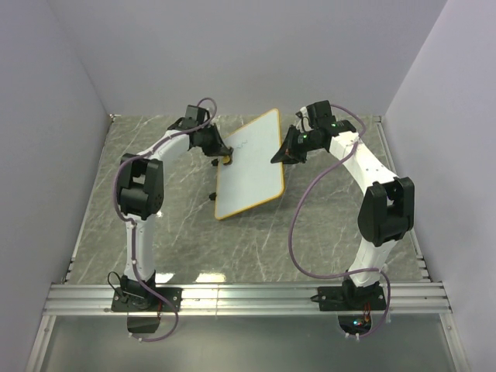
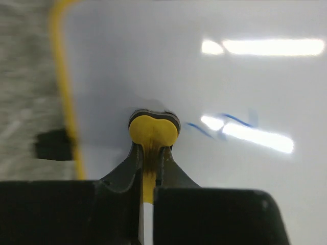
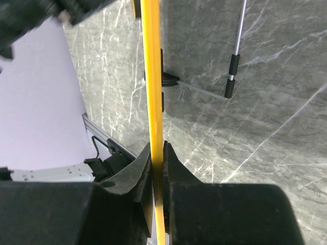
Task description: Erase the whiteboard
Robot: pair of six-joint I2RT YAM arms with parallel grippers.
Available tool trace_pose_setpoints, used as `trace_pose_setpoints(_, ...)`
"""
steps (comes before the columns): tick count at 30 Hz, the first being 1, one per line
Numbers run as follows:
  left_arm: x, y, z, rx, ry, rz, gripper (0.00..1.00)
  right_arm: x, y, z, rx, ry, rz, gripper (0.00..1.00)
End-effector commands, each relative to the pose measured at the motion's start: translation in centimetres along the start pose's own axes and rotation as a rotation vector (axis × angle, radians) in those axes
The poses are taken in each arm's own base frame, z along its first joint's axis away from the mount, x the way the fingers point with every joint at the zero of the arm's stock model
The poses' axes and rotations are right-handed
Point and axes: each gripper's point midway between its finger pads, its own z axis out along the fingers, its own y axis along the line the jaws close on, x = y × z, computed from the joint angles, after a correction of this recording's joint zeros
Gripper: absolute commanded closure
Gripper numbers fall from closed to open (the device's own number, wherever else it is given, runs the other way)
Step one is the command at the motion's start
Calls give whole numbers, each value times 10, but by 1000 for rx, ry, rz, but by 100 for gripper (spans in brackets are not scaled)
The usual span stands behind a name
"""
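My left gripper is going to let go of the eraser on the grey marble table (image 1: 183, 191) next to the whiteboard's lower black clip.
The whiteboard (image 1: 249, 167), white with an orange rim, is propped at a tilt in the middle of the table. My right gripper (image 1: 279, 155) is shut on its right rim; the right wrist view shows the rim (image 3: 152, 76) edge-on, pinched between the jaws of the gripper (image 3: 157, 150). My left gripper (image 1: 225, 157) is shut on the yellow-and-black eraser (image 1: 226, 160) at the board's left edge. In the left wrist view the eraser (image 2: 153, 130) presses on the white surface (image 2: 230, 66), held by the gripper (image 2: 152, 148). Faint blue scribbles (image 2: 225, 122) lie just right of it.
A black clip (image 2: 51, 144) sits on the board's rim (image 2: 64, 87). Another clip (image 3: 166, 81) and a thin metal rod with black ends (image 3: 233, 66) show behind the board. Grey marble table (image 1: 325, 225), white walls around, aluminium rail (image 1: 248, 294) at the near edge.
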Motion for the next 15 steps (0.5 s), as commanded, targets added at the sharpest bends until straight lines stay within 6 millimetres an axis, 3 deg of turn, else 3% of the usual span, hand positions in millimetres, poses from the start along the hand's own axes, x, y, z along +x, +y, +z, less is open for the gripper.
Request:
trace_pose_setpoints(1,42,49,24,-130,122,-7,100,17,2,-7,36,15,-50,100)
trace_pose_setpoints(4,40,44,24,-115,118,4,100,16,2,-6,36,15,-49,100)
trace_pose_setpoints(7,33,20,19,-60,104,27,100,15,1,-5,36,16,-43,100)
trace_pose_setpoints(11,25,-39,10,71,95,115,100,16,1,-2,33,21,-39,100)
trace_pose_setpoints(14,10,-106,-3,204,60,186,100,17,-1,1,35,27,-38,100)
trace_pose_setpoints(15,16,-126,-4,245,73,207,100,17,-2,2,36,28,-37,100)
